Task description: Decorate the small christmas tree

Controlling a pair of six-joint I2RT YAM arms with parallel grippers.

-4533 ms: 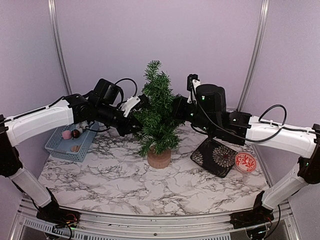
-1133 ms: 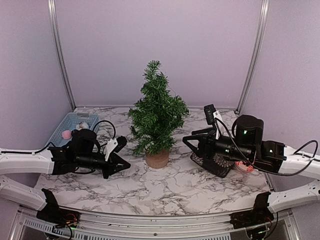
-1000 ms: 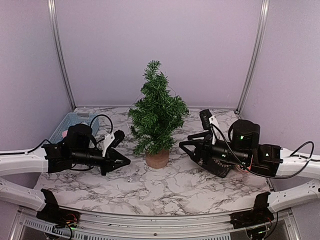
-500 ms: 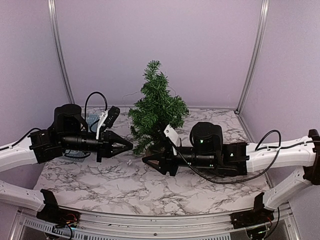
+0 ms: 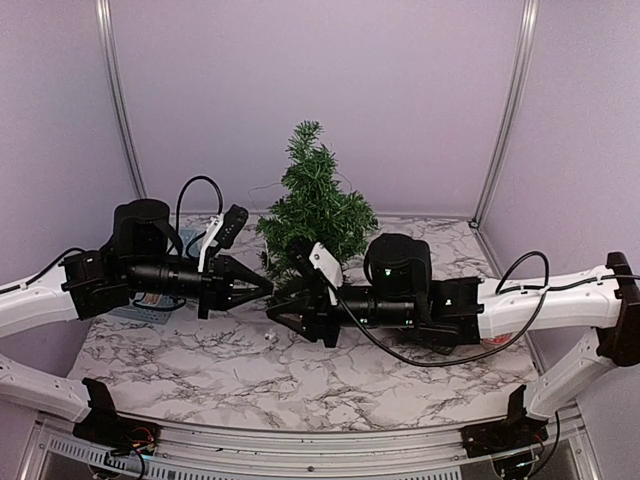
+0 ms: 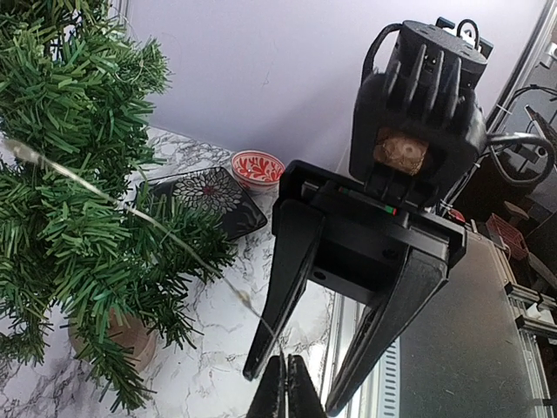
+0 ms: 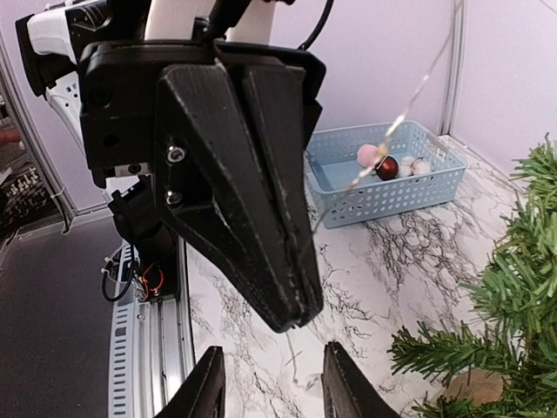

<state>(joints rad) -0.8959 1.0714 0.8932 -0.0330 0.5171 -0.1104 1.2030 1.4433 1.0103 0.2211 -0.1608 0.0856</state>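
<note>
My left gripper needs to wait to take the white end [image 5: 271, 337] until my right gripper takes the wire, since it pinches the wire above its dangling white end.
The small christmas tree [image 5: 315, 215] stands at the table's middle back; its stump base is hidden in the top view and shows in the left wrist view [image 6: 130, 335]. A thin light-string wire [image 6: 157, 231] runs from the branches down to my left gripper [image 6: 285, 383], which is shut on it. It also shows in the right wrist view [image 7: 409, 109]. My left gripper [image 5: 268, 290] and right gripper [image 5: 272, 312] meet tip to tip in front of the tree. My right gripper [image 7: 271, 392] is open and empty, its fingers [image 6: 296, 261] straddling the left gripper's tip [image 7: 291, 318].
A blue basket [image 7: 383, 187] with pink, dark red and white ornaments sits at the left, mostly hidden behind the left arm in the top view. A black patterned plate [image 6: 204, 196] and a red patterned bowl [image 6: 257, 165] lie right of the tree. A small white bit [image 5: 268, 338] hangs from the wire's end.
Both arms have swung from either side of the tree to the front of it. The right gripper crossed in front of the tree to the left gripper's tip. The left gripper rose slightly, still shut.
</note>
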